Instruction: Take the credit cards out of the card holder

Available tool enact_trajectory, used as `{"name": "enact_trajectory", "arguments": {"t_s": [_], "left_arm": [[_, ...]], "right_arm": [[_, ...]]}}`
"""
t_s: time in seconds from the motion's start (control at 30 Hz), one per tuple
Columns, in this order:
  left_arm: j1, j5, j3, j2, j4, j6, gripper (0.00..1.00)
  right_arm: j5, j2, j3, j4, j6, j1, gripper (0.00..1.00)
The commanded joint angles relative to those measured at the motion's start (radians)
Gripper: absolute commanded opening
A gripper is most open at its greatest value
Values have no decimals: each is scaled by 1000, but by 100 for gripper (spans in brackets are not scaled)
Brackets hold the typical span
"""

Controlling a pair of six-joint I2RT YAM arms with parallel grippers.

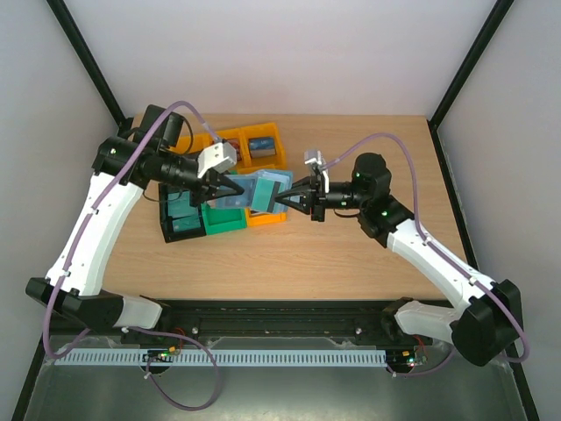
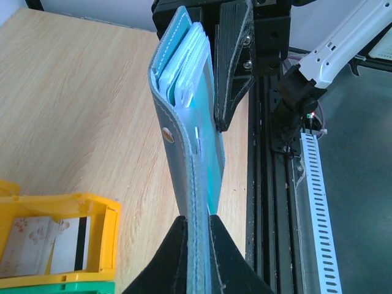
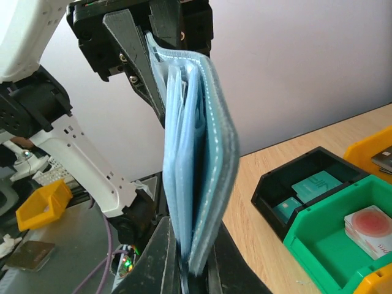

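My left gripper will open from where it is shut on the card holder's flap and pinch the teal card's edge (image 1: 256, 195) while my right gripper keeps the holder open.
The teal-blue card holder (image 1: 263, 191) hangs in the air between both grippers, above the bins. My left gripper (image 1: 238, 190) is shut on its left end and my right gripper (image 1: 282, 200) is shut on its right end. In the left wrist view the holder (image 2: 184, 153) runs edge-on from my left gripper (image 2: 196, 223) up to the right gripper's fingers (image 2: 233, 67); pale card edges (image 2: 184, 67) show in its sleeves. In the right wrist view the holder (image 3: 199, 153) stands half open in my right gripper (image 3: 191, 260), with the left gripper's fingers (image 3: 131, 55) at its top.
Under the holder stand a black bin (image 1: 180, 215) with teal cards (image 3: 315, 184), a green bin (image 1: 223, 219) with a white-and-red card (image 3: 367, 226), and orange bins (image 1: 254, 145) holding cards (image 2: 49, 242). The table's front rail (image 1: 280, 311) lies near the arm bases.
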Motion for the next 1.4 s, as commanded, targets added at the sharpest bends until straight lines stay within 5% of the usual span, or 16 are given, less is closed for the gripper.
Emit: {"name": "enact_trajectory", "arguments": {"t_s": [0.0, 0.03, 0.17, 0.33, 0.47, 0.57, 0.67, 0.83, 1.0, 1.37], "left_arm": [[3, 34, -10, -18, 53, -52, 2], [8, 15, -17, -21, 102, -111, 5], [62, -212, -67, -31, 319, -368, 73], [96, -522, -117, -33, 437, -470, 89], [97, -775, -148, -32, 501, -508, 92], [97, -718, -165, -38, 505, -510, 92], [92, -458, -175, -34, 460, -484, 85], [33, -82, -223, -14, 421, -457, 67], [15, 19, -201, 10, 407, -454, 62], [15, -21, -262, 5, 444, -482, 57]], "right_arm": [[-17, -38, -34, 147, 65, 3, 2], [0, -44, -36, 144, 65, 2, 2], [160, -54, -35, 77, 60, 1, 2], [551, 9, 43, -127, 79, 1, 2], [952, 125, 190, -437, 129, 4, 2], [1036, 193, 261, -540, 119, 22, 2], [913, 191, 245, -472, 86, 52, 2], [460, 161, 148, -199, 124, 59, 2], [294, 145, 103, -56, 174, 61, 2], [134, 73, 36, 134, 213, 61, 2]]}}
